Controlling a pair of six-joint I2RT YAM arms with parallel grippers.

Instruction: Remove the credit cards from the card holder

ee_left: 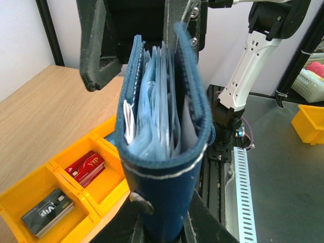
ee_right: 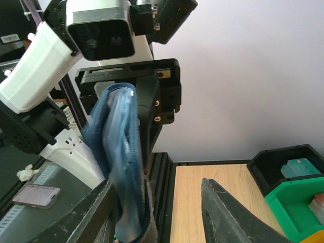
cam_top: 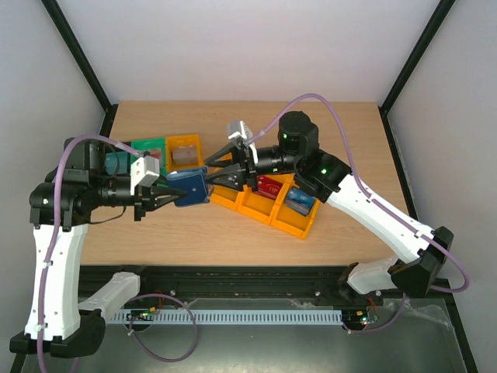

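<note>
The card holder's spine is pinched in my left gripper with its covers folded, so my right gripper should take one cover (ee_left: 195, 98) before my left gripper regrips the other.
The navy card holder (cam_top: 192, 188) hangs in the air over the left end of the orange tray (cam_top: 304, 227), spine towards my left gripper (cam_top: 167, 194), which is shut on it. In the left wrist view the card holder (ee_left: 169, 172) gapes upward, and thin pale edges of credit cards (ee_left: 127, 119) show among its blue-grey pockets. My right gripper (cam_top: 221, 177) stands open with the holder's open end between its fingers. In the right wrist view the card holder (ee_right: 119, 162) lies against the left finger (ee_right: 76, 217), far from the other. A red card (ee_left: 87, 167) and a dark grey card (ee_left: 48, 211) lie in the tray.
The three-compartment orange tray (ee_left: 109, 195) sits mid-table under both grippers. Behind the left gripper stand a green bin (cam_top: 147, 145), a small orange bin (cam_top: 185, 151) and a black bin (ee_right: 283, 157). The dark frame posts rise at the table's back corners.
</note>
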